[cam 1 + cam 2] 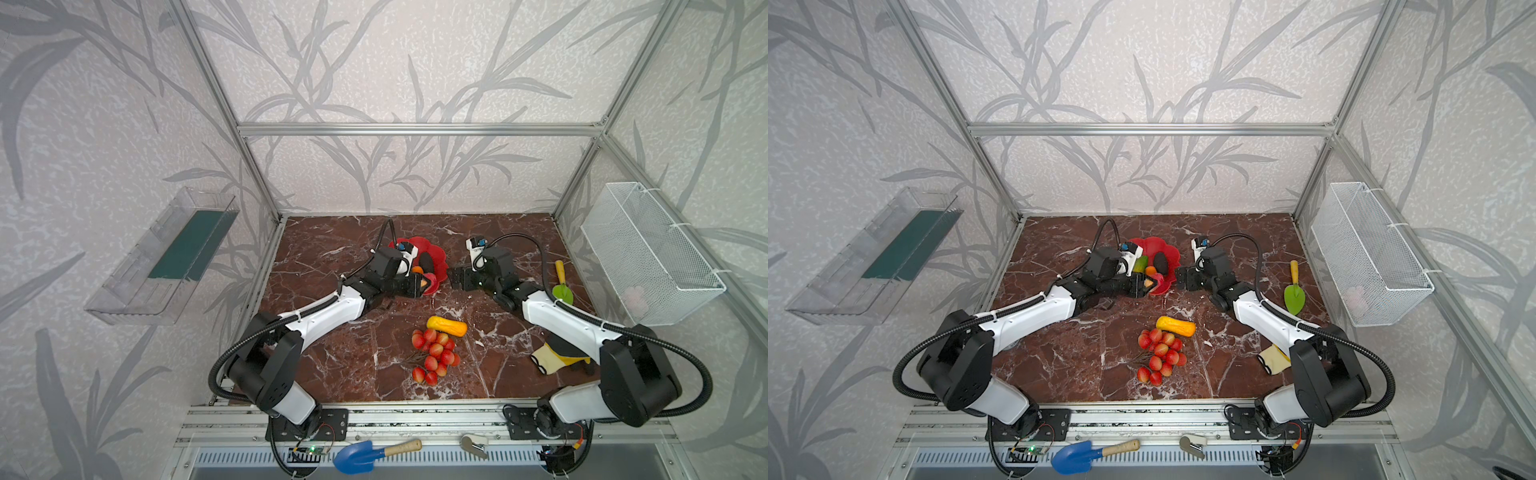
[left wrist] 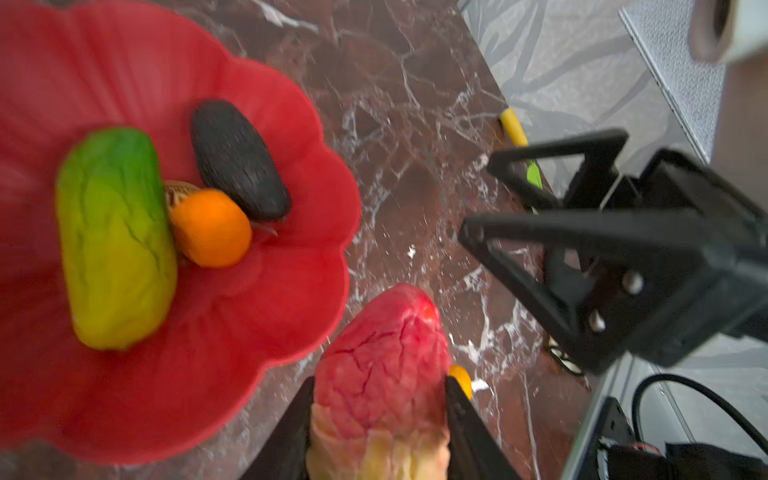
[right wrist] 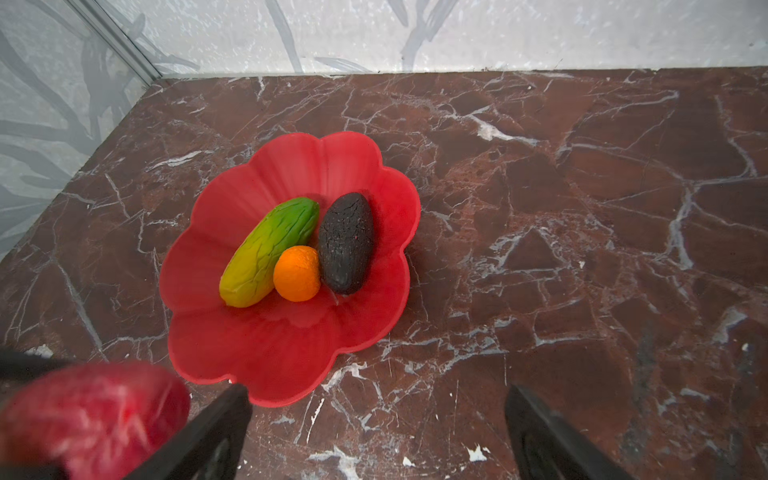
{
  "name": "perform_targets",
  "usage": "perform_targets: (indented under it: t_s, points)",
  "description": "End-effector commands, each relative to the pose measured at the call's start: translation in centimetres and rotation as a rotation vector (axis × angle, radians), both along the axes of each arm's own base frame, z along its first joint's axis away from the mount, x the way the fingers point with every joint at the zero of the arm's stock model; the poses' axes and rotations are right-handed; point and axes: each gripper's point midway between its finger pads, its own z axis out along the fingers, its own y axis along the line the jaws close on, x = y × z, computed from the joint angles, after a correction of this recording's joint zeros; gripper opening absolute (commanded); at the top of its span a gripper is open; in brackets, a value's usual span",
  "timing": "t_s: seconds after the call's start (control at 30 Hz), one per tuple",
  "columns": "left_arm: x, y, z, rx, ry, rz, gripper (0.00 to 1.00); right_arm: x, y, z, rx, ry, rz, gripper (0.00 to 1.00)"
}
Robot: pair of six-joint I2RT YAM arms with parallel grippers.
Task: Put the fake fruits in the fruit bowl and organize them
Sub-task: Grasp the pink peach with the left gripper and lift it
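Note:
The robot's right gripper will next move to the yellow-orange oblong beside the bunch of red berries and close around the oblong's middle (image 1: 447, 325).
The red flower-shaped fruit bowl (image 1: 437, 251) (image 3: 291, 166) holds a green-yellow oblong (image 3: 270, 249), a small orange ball (image 3: 297, 272) and a dark avocado (image 3: 347, 241). My left gripper (image 1: 424, 284) (image 2: 378, 415) is shut on the red-cream strawberry (image 2: 382, 365) just beside the bowl's front rim. My right gripper (image 1: 451, 278) (image 3: 374, 415) stands open and empty to the right of the bowl, facing it. On the table in front lie a yellow-orange oblong (image 1: 446, 326) and a bunch of red berries (image 1: 434, 355).
A green trowel with a yellow handle (image 1: 562, 286) and a yellow-black glove (image 1: 557, 357) lie at the right. A white wire basket (image 1: 648, 249) hangs on the right wall, a clear tray (image 1: 166, 253) on the left wall. A blue shovel (image 1: 365, 455) lies below the front rail.

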Motion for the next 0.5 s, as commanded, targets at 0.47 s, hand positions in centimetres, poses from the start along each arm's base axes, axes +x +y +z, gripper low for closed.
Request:
perform_targets:
  t_s: [0.47]
  points:
    - [3.7, 0.3, -7.5, 0.139, 0.11, -0.083, 0.48, -3.1, -1.0, -3.0, -0.053, 0.093, 0.047, 0.95]
